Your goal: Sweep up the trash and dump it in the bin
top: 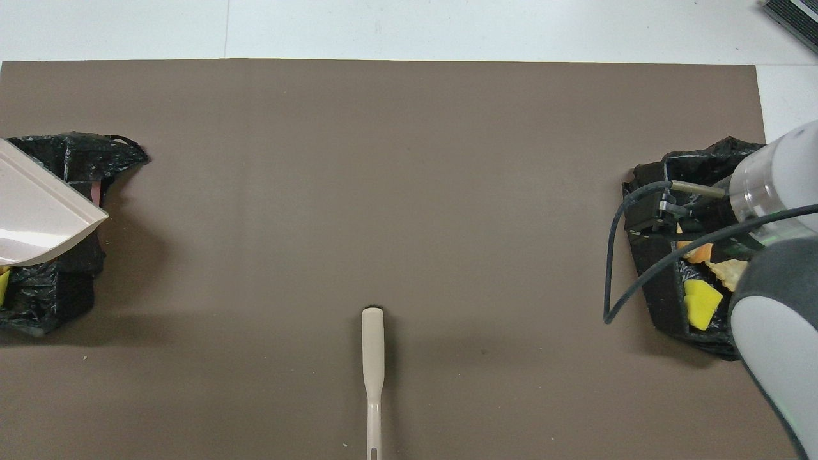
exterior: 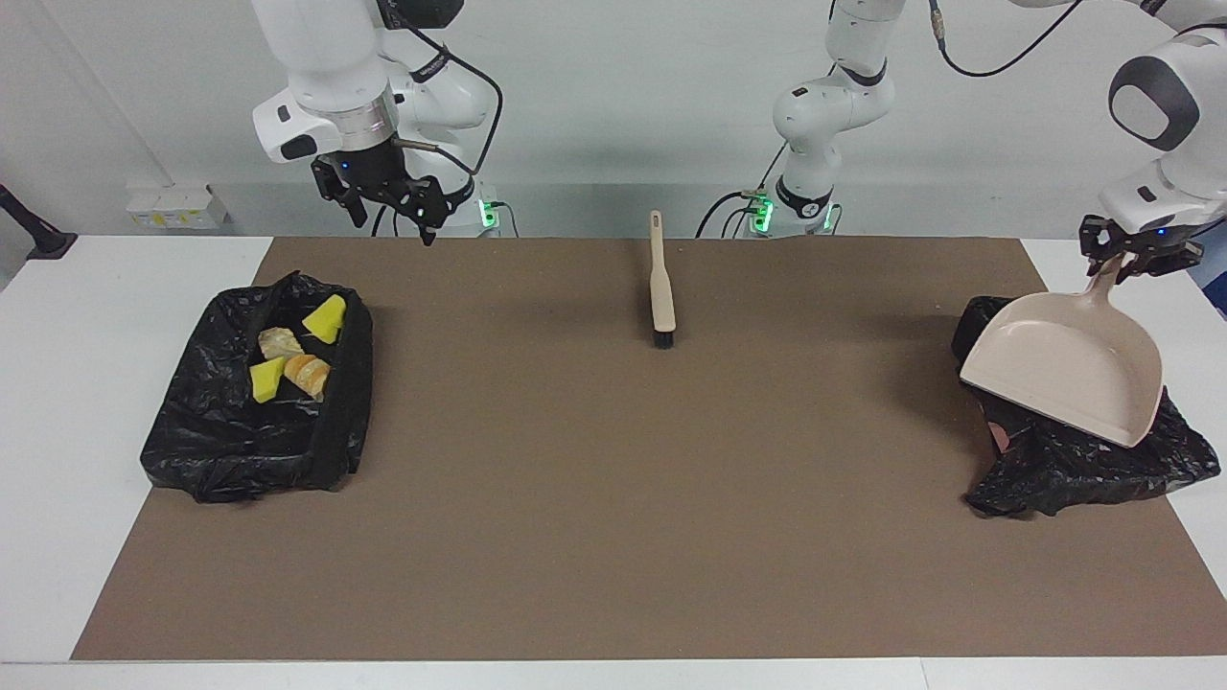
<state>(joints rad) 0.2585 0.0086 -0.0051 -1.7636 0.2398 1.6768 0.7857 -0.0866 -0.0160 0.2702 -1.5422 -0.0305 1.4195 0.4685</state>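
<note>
Next, my left gripper lets go of the beige dustpan on the brown mat (top: 373,183) beyond the brush, halfway between the bins.
My left gripper (exterior: 1132,260) is shut on the handle of the beige dustpan (exterior: 1064,369), which hangs tilted over the black-lined bin (exterior: 1074,470) at the left arm's end of the table and hides what lies in it. The dustpan (top: 38,214) also shows in the overhead view. A second black-lined bin (exterior: 220,441) at the right arm's end holds trash: a yellow sponge chunk (exterior: 326,318), a pale lump (exterior: 279,342), another yellow chunk (exterior: 266,379) and an orange bread piece (exterior: 309,374). My right gripper (exterior: 393,225) hangs open and empty in the air above the mat's edge, by that bin.
The beige brush (exterior: 659,287) with black bristles lies on the brown mat (exterior: 613,498) midway between the bins, handle toward the robots. It shows as the brush (top: 372,358) in the overhead view. White table (exterior: 77,364) borders the mat.
</note>
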